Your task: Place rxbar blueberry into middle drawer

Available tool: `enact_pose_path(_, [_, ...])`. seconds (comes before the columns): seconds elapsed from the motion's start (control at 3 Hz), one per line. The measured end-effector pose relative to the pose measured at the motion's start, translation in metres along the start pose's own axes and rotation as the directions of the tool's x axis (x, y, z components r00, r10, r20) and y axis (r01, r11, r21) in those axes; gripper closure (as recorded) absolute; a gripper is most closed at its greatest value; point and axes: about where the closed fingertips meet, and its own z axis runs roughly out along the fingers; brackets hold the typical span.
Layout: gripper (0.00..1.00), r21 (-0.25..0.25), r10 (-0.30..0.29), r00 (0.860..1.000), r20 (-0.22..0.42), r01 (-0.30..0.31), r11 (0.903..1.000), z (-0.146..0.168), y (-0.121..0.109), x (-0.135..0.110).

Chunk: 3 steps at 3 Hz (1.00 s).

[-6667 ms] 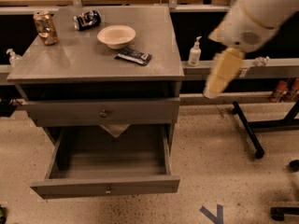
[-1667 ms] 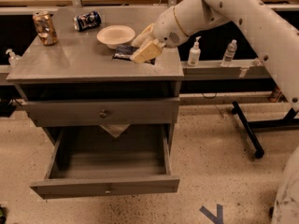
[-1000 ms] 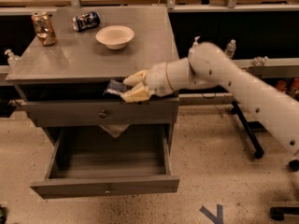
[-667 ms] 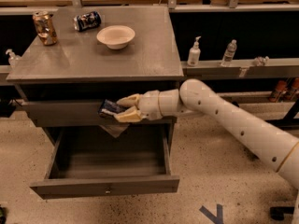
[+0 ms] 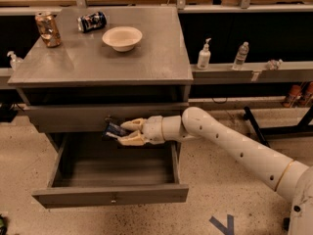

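Observation:
The robot's gripper needs to release the rxbar blueberry on the middle drawer's grey bottom (image 5: 138,167), slightly off centre toward the robot's white arm.
My gripper (image 5: 123,132) is shut on the rxbar blueberry (image 5: 114,129), a small dark navy bar with pale markings. It holds the bar just above the back of the open middle drawer (image 5: 112,196), in front of the upper drawer front (image 5: 73,117). The drawer is pulled far out and its grey box shows nothing inside. My white arm (image 5: 230,148) reaches in from the lower right.
On the cabinet top (image 5: 146,62) stand a cream bowl (image 5: 122,37), an upright copper can (image 5: 47,29) and a blue can on its side (image 5: 91,21). Bottles (image 5: 204,55) stand on a shelf to the right. A black stand leg (image 5: 274,131) lies right.
My gripper took the bar off the cabinet top, carried it down past the front edge, and now holds it lower and further left, over the open drawer.

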Motion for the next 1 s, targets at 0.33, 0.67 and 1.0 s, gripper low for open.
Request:
enact_pose_path(0.33, [1.00, -0.007, -0.048, 0.998, -0.041, 0.048, 0.9988, 0.005, 0.000, 0.008])
enact_pose_path(0.67, [1.00, 0.000, -0.124, 0.976, -0.181, 0.126, 0.9920, 0.008, -0.005, 0.072])
enact_pose_path(1.0, [1.00, 0.017, -0.142, 0.954, -0.263, 0.152, 0.9882, -0.002, -0.012, 0.134])
